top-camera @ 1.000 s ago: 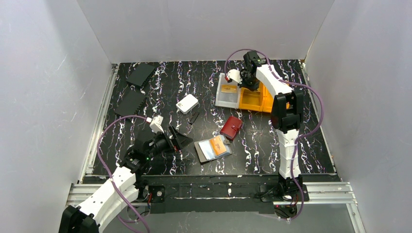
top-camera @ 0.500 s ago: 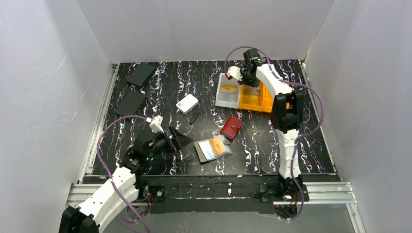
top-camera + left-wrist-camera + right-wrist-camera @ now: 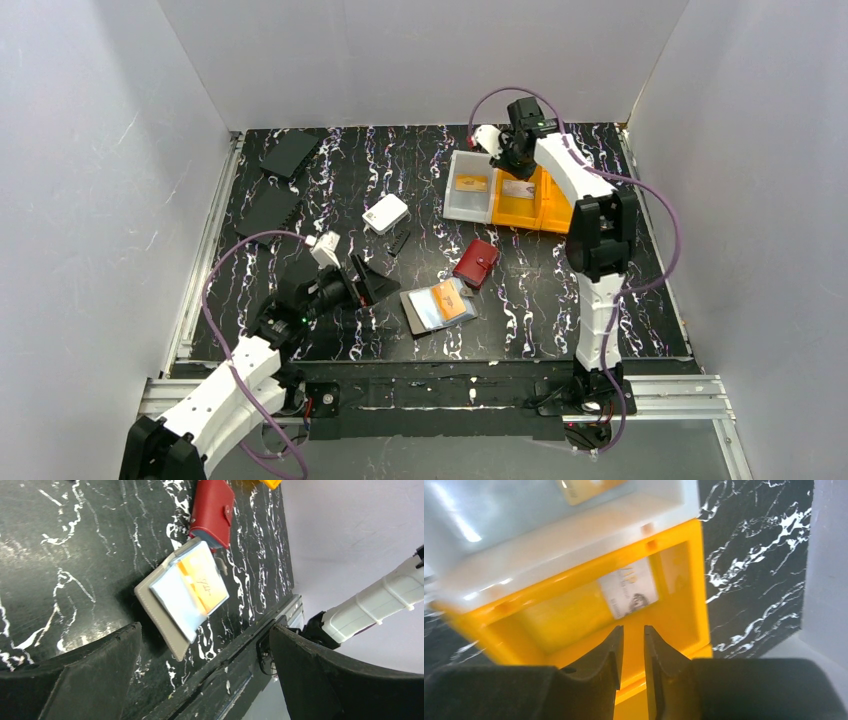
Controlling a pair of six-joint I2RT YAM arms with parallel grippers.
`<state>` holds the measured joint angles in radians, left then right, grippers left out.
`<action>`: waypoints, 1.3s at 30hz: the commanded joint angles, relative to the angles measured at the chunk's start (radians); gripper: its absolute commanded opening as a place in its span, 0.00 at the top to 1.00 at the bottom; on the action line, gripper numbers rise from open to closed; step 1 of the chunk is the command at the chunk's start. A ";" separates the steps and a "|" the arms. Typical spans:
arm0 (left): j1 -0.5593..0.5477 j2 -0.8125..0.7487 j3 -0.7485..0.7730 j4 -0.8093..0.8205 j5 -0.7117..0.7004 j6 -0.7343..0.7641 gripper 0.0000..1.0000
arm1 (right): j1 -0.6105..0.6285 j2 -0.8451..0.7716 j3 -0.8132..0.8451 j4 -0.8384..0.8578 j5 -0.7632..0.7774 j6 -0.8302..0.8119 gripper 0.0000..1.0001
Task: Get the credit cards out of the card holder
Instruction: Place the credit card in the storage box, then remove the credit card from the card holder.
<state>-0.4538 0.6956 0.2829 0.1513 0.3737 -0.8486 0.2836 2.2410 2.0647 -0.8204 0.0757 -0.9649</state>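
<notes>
The orange card in the card holder is next for my left gripper, which should go to it and close on the card's edge (image 3: 438, 304) (image 3: 193, 588) facing that gripper.
The grey-taupe card holder (image 3: 432, 308) lies open on the black table, with an orange card (image 3: 453, 300) in its silvery inside. In the left wrist view the holder (image 3: 159, 606) and that card (image 3: 206, 582) lie just ahead of my left gripper (image 3: 204, 630), which is wide open and empty (image 3: 366, 281). My right gripper (image 3: 633, 630) hovers over the yellow bin (image 3: 574, 612), its jaws a narrow gap apart and empty. A pale card (image 3: 629, 594) lies in that bin (image 3: 517, 188). An orange-brown card (image 3: 472, 183) lies in the white tray (image 3: 462, 205). I cannot pick out a black card.
A red wallet (image 3: 477, 262) lies just beyond the holder, also in the left wrist view (image 3: 212, 512). A small white box (image 3: 385, 213) and a small black strip (image 3: 398, 242) sit mid-table. Two large black panels (image 3: 290, 153) (image 3: 267, 211) lie at the far left.
My right gripper has moved right and up from low in the yellow bin to above its back edge, uncovering the pale card in the bin. My left gripper has shifted slightly towards the holder.
</notes>
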 commanded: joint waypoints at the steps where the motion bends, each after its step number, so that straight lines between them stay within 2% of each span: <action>1: -0.010 0.059 0.097 -0.001 0.060 0.016 0.00 | 0.003 -0.308 -0.162 0.043 -0.258 0.198 0.68; 4: -0.048 0.100 0.158 -0.044 0.035 0.050 0.01 | 0.003 -0.506 -0.378 0.122 -0.438 0.303 0.61; 6: -0.104 0.131 0.225 -0.139 -0.065 0.106 0.01 | 0.002 -0.651 -0.551 0.186 -0.596 0.340 0.51; 9: -0.200 0.198 0.310 -0.214 -0.143 0.156 0.08 | 0.002 -0.844 -0.812 0.305 -0.803 0.428 0.40; 13: -0.291 0.316 0.395 -0.234 -0.201 0.150 0.13 | -0.015 -0.973 -1.011 0.390 -1.007 0.521 0.36; 16: -0.348 0.406 0.455 -0.253 -0.268 0.127 0.14 | -0.049 -1.030 -1.165 0.516 -1.005 0.606 0.34; 21: -0.424 0.575 0.591 -0.381 -0.412 0.073 0.16 | -0.102 -1.079 -1.316 0.658 -0.980 0.692 0.33; 24: -0.442 0.671 0.646 -0.431 -0.421 0.050 0.19 | -0.118 -1.090 -1.372 0.715 -0.930 0.732 0.32; 30: -0.449 0.801 0.697 -0.435 -0.347 0.040 0.28 | -0.119 -1.083 -1.416 0.756 -0.943 0.736 0.32; 34: -0.478 0.856 0.741 -0.463 -0.411 -0.015 0.33 | -0.121 -1.074 -1.417 0.760 -0.948 0.733 0.32; 39: -0.503 0.953 0.841 -0.617 -0.489 -0.085 0.39 | -0.120 -1.067 -1.417 0.762 -0.954 0.733 0.32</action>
<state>-0.9360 1.6169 1.0443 -0.3271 -0.0216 -0.8673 0.1673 1.1713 0.6514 -0.1017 -0.8486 -0.2382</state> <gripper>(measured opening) 0.628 0.680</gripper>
